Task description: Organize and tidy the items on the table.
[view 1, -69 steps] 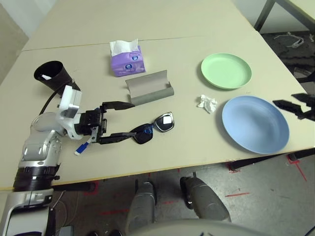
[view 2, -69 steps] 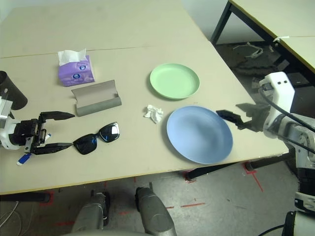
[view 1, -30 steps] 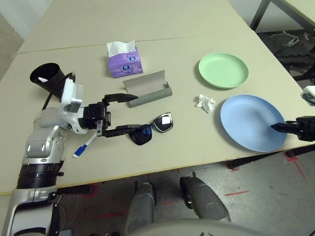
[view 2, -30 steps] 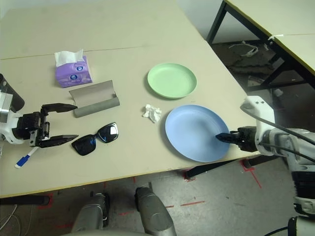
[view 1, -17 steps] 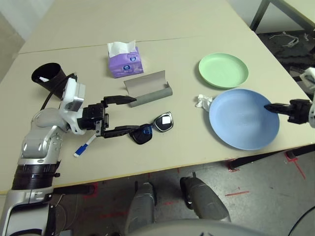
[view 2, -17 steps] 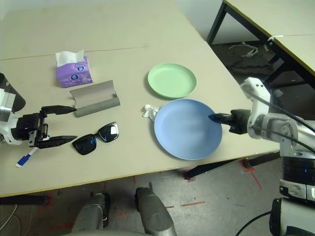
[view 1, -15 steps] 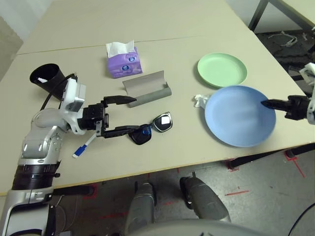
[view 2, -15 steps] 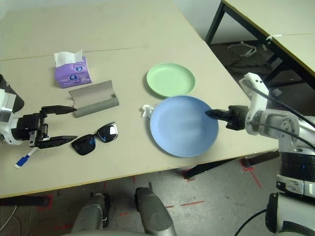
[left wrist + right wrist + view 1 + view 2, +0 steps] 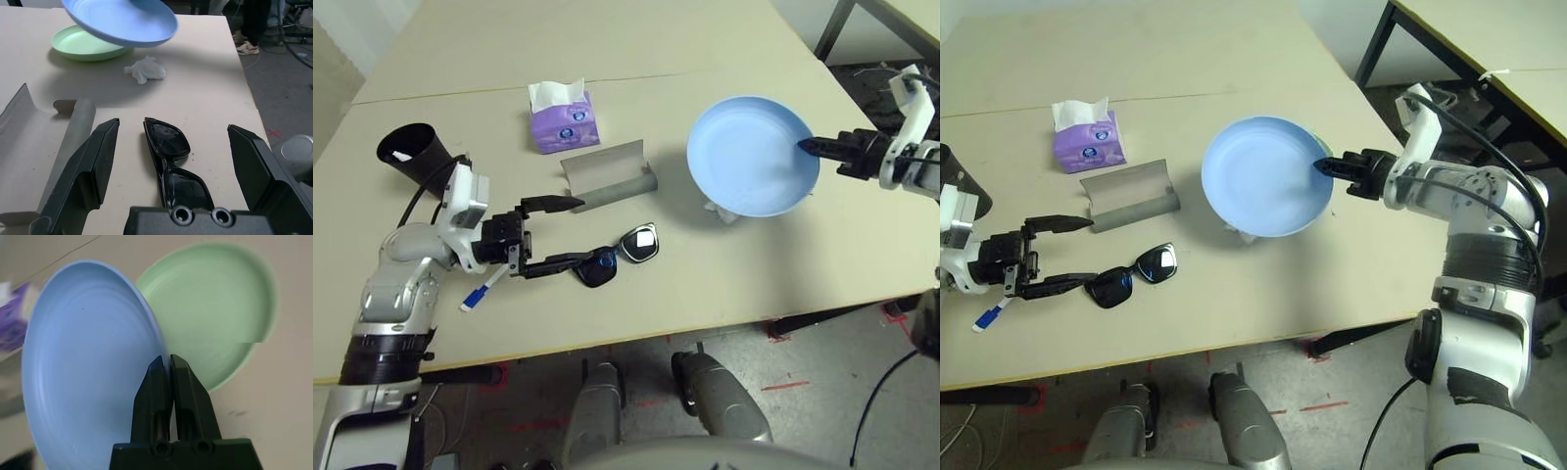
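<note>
Next, I let go of the blue plate with my right gripper on top of the green plate [image 9: 761,135] [image 9: 210,313], so the two are stacked together.
My right gripper [image 9: 806,147] is shut on the rim of the blue plate [image 9: 752,155] and holds it tilted in the air above the green plate [image 9: 222,308]. The crumpled white tissue [image 9: 145,70] lies just beneath the blue plate's near edge. Black sunglasses [image 9: 617,257] rest on the table [image 9: 754,264], and my left gripper [image 9: 576,232] stands open at their left end, one finger on each side. The open grey glasses case [image 9: 607,174] lies just beyond them. A blue-capped marker [image 9: 481,290] lies under my left wrist. The black cup [image 9: 416,149] stands at the far left with something white inside.
The purple tissue box [image 9: 565,122] sits behind the glasses case, near the seam line [image 9: 460,93]. Black legs of another table [image 9: 1381,44] stand off the far right corner.
My right gripper has taken the blue plate by its rim, lifted it off the table and carried it left and away, over the green plate. The left arm has barely moved.
</note>
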You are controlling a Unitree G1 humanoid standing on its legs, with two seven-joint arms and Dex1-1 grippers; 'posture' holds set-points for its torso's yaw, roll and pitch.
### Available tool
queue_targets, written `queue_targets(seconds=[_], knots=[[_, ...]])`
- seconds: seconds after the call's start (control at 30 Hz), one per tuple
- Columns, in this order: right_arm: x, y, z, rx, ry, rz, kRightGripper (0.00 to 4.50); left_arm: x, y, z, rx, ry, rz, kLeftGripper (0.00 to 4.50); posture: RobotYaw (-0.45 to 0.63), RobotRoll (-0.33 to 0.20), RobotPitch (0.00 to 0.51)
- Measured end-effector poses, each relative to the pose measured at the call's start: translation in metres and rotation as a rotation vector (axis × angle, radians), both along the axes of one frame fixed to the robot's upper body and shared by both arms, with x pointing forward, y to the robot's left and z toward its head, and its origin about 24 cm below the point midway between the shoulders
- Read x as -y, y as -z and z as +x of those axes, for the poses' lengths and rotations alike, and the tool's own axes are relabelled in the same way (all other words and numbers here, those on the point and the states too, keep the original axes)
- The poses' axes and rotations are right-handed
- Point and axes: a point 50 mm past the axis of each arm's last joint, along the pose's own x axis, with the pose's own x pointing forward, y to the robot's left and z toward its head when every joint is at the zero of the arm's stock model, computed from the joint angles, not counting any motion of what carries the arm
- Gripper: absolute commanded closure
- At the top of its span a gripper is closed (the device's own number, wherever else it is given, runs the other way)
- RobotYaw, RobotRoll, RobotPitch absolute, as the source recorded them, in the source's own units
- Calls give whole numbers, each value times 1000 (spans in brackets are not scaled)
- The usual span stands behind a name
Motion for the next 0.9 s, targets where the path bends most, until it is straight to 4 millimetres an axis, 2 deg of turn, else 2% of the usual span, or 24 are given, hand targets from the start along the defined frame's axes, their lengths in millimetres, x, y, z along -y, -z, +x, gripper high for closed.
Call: queue_targets(seconds=[0.2, 0.37, 0.47, 0.67, 0.9], knots=[[3, 6, 19, 35, 152, -29, 4476, -2, 2, -2, -3, -26, -3, 0, -201, 0, 211], [12, -9, 31, 137, 291, -11, 4476, -3, 7, -5, -16, -36, 1, 0, -194, 0, 210], [8, -14, 37, 172, 302, 15, 4476, -2, 6, -6, -11, -36, 2, 0, -193, 0, 211], [0, 3, 41, 122, 283, 25, 4476, -2, 6, -6, -5, -39, 1, 0, -177, 0, 208], [2, 9, 40, 105, 269, -64, 4476, -6, 2, -7, 8, -57, 4, 0, -178, 0, 207]])
